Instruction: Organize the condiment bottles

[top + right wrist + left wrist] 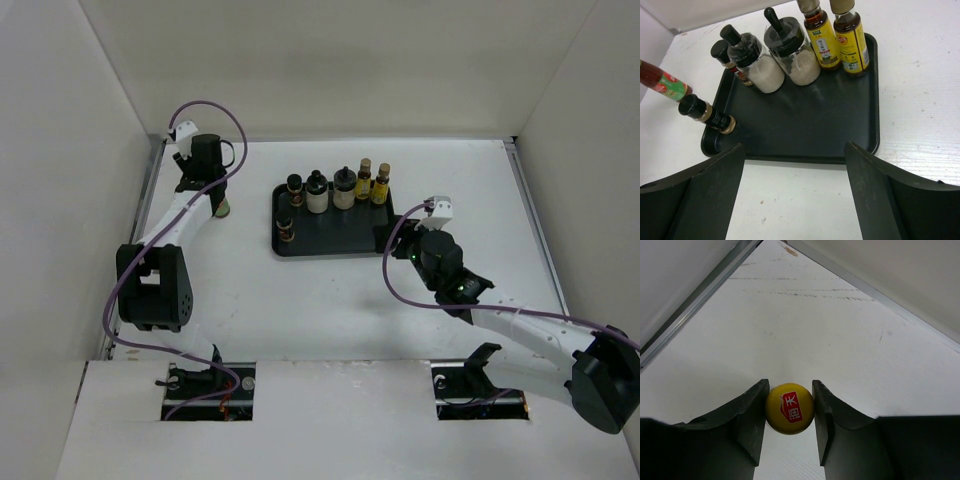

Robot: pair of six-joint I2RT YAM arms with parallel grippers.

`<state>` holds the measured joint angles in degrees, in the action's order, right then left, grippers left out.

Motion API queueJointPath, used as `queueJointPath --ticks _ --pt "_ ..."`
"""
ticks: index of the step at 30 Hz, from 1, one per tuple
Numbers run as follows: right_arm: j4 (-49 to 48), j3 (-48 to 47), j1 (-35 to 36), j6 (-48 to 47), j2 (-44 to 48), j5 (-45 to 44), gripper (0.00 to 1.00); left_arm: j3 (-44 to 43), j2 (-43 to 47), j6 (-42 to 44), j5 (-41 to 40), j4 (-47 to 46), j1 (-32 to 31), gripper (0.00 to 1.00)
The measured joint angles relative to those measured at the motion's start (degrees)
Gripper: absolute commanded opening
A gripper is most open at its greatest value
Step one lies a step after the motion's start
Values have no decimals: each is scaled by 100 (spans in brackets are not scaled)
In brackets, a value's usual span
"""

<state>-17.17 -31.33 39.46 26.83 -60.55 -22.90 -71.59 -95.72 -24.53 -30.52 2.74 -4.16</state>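
Observation:
My left gripper has the red bottle. It will let go of it on the black tray (334,232), in front of the white bottles with black caps.
The red bottle (225,207) with green label stands on the table left of the black tray (335,240). In the left wrist view its yellow cap (789,408) sits between my left gripper's (789,390) fingers, which press on both sides. Its body also shows in the right wrist view (662,80). On the tray, along the far edge, stand a dark jar (722,52), two white black-capped bottles (752,62) (792,52) and two amber bottles (821,37) (851,35). Another dark jar (707,115) stands at the tray's left. My right gripper (794,147) is open and empty at the tray's near edge.
White walls enclose the table on the left, far and right sides, with a metal rail (695,305) along the left edge close to the red bottle. The tray's (805,115) near half is bare but for the dark jar at its left.

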Motion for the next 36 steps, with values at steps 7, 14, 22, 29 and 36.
queueJointPath --ticks 7,14,22,29,36 --pt "-2 7 0 0 0 0 88 120 227 -31 17 125 0 18" --pt "-7 7 0 0 0 0 89 234 1690 -33 -76 649 -131 19" --pt "-11 44 -13 -2 4 -2 95 7 3176 28 -214 334 -1749 18" --pt "-42 199 -223 4 221 -63 100 48 2754 28 -63 -68 -3272 18" --pt "-46 236 -313 22 337 -131 100 140 1860 52 -46 -588 -3773 18"
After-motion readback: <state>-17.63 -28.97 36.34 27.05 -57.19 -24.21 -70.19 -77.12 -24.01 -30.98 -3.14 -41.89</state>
